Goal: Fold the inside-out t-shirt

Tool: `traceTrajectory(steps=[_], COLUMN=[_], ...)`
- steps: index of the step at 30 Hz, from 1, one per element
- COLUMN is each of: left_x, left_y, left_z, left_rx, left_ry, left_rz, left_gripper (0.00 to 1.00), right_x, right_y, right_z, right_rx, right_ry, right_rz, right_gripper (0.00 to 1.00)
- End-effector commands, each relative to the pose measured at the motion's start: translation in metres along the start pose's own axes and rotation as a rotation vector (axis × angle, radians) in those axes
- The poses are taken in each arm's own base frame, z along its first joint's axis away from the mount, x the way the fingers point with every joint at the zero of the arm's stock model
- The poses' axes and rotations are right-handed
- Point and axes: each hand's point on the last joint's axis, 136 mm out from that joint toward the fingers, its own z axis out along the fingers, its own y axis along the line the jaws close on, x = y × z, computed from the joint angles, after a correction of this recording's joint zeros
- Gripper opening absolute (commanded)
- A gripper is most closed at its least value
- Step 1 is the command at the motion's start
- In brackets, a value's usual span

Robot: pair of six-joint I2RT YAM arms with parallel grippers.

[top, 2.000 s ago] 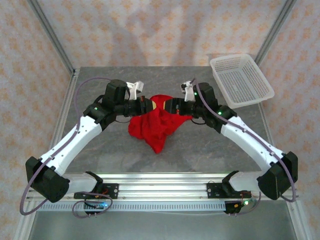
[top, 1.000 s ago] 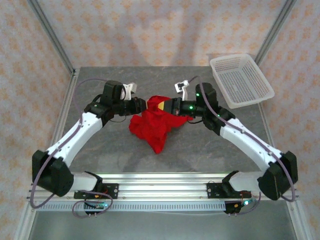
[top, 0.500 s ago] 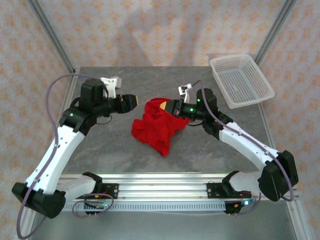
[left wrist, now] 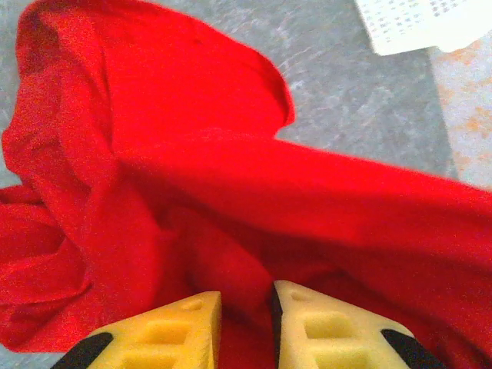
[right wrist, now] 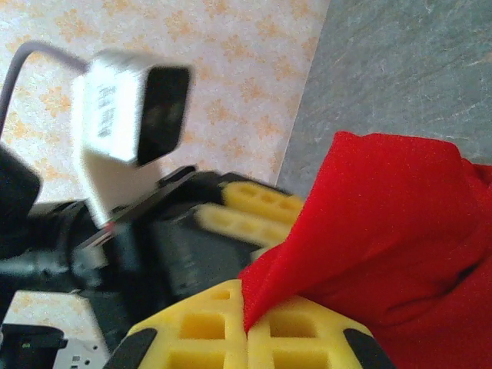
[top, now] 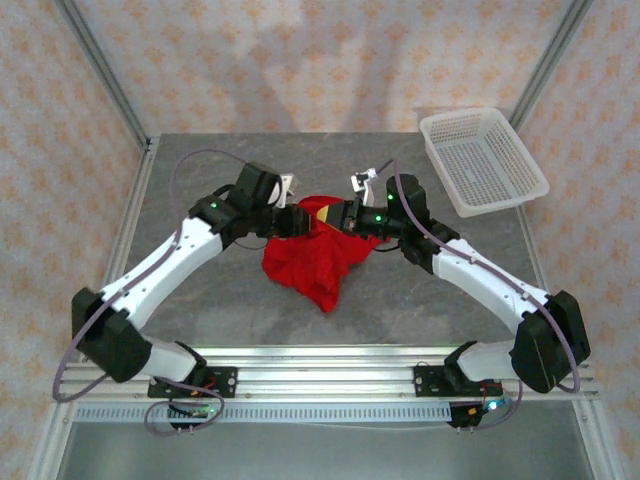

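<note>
The fingers of my left gripper are on both sides of a bunched fold while my right gripper pinches a corner of the t-shirt, so my left gripper should open and take the t-shirt's edge (right wrist: 296, 242) beside that corner.
The inside-out t-shirt (top: 312, 258), plain bright red, hangs bunched from my right gripper at mid-table, its lower point drooping toward the near edge. My left gripper (top: 298, 221) meets it from the left. In the left wrist view its yellow fingers (left wrist: 177, 330) stand a little apart with the t-shirt (left wrist: 192, 154) between and beyond them, not yet gripped. My right gripper (top: 336, 213) comes in from the right. Its jaws (right wrist: 246, 323) are closed tight on a corner of the t-shirt (right wrist: 392, 231), with the left gripper (right wrist: 254, 211) just beyond.
A white mesh basket (top: 485, 160) stands at the back right corner of the grey table (top: 200, 300); its corner (left wrist: 415, 23) shows in the left wrist view. Metal frame posts rise at both back corners.
My left gripper let go of the shirt, swung out to the left, then came back lower to the cloth, its jaws slightly open. The right gripper closed on the cloth and moved a little.
</note>
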Motion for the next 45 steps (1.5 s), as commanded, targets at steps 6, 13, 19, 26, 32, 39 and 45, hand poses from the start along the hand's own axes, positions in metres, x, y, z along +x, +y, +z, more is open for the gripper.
traceTrajectory(steps=[6,13,19,26,32,39,45], left_x=[0.004,0.021,-0.006,-0.045,-0.045,-0.032,-0.032], left_y=[-0.007,0.022,0.010,-0.022,-0.059,-0.078,-0.074], left_z=[0.008,0.024,0.034,-0.014,-0.076,-0.105,-0.092], left_rx=[0.056,-0.053,-0.043,0.061,0.288,0.387,0.405], left_ry=[0.031,0.092,0.030,-0.155,-0.147,-0.076,-0.072], left_rz=[0.052,0.139,0.190,0.105,0.032,0.062,0.029], left_gripper=[0.37,0.50,0.30,0.00,0.00,0.00,0.00], right_x=[-0.007,-0.009,-0.009,-0.005,0.004,0.030,0.019], right_y=[0.025,0.030,0.030,0.015,-0.042,-0.107,-0.068], right_z=[-0.010,-0.010,-0.009,-0.020,-0.035,-0.057,-0.074], right_rx=[-0.043,-0.057,-0.059,0.023,0.205,0.400,0.402], right_ry=[-0.017,-0.017,-0.018,-0.052,-0.066,0.041,-0.030], right_rz=[-0.056,-0.062,-0.054,-0.064,-0.068,-0.114,-0.314], right_gripper=[0.00,0.00,0.00,0.00,0.00,0.08,0.43])
